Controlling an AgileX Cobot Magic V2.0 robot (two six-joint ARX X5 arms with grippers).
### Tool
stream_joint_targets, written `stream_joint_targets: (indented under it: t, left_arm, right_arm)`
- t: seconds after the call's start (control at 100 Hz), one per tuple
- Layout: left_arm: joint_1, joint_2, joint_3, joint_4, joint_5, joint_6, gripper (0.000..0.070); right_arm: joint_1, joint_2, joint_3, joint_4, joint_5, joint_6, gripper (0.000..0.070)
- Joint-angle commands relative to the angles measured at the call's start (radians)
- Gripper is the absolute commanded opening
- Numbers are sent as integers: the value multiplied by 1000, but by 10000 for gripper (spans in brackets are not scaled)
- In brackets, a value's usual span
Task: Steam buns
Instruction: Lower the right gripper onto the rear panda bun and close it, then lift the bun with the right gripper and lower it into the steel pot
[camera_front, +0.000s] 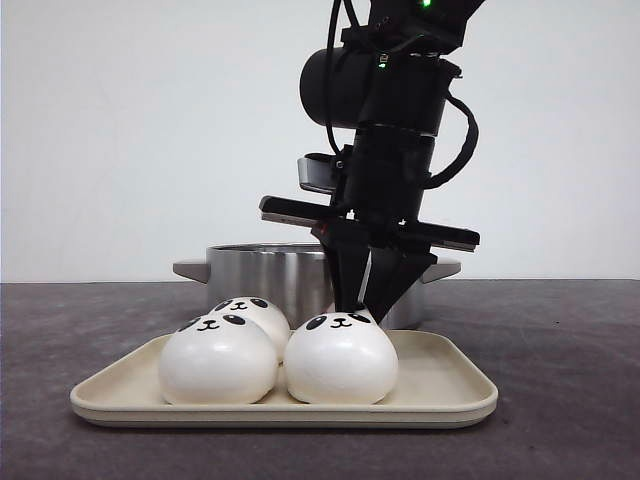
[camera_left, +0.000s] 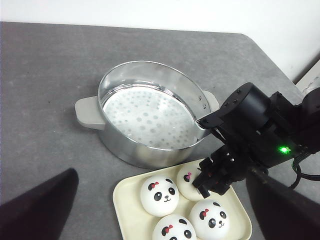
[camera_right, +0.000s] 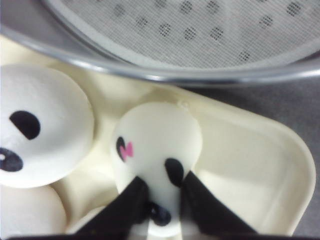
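Observation:
I should let go of the panda-faced bun with my right gripper on the white liner inside the steel steamer pot (camera_front: 352, 272).
Four white panda-faced buns lie on a cream tray (camera_left: 127, 210). In the left wrist view, one bun (camera_left: 159, 195) is at the rear left, two buns (camera_left: 210, 218) (camera_left: 174, 227) are in front, and the fourth (camera_left: 186, 180) is by the pot. My right gripper (camera_right: 162, 182) is shut on that fourth bun (camera_right: 155, 145) and squeezes it, low in the tray corner. In the front view the right gripper (camera_front: 362, 305) reaches down behind the front buns (camera_front: 218, 360) (camera_front: 340, 358), which hide the held bun. My left gripper (camera_left: 162, 174) is open and empty, high above the tray.
A steel steamer pot (camera_left: 145, 110) with a perforated white liner and two grey handles stands right behind the tray; it also shows in the front view (camera_front: 260, 275). The dark grey table edge runs at the far right of the left wrist view.

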Motion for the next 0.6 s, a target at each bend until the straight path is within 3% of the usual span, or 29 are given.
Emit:
stream_joint_targets:
  t: [0.0, 0.4, 0.49, 0.59]
  left_arm:
    - [-6, 5, 21, 8, 3, 10, 700]
    - [-6, 5, 21, -4, 2, 17, 700]
    - [-6, 5, 21, -3, 2, 17, 700]
    - [-6, 5, 21, -1, 2, 17, 700]
  right_arm:
    - [11, 21, 16, -9, 7, -13, 1]
    - [79, -298, 47, -22, -32, -52, 0]
    - [82, -356, 105, -12, 8, -61, 0]
    - [74, -372, 222, -18, 115, -124, 0]
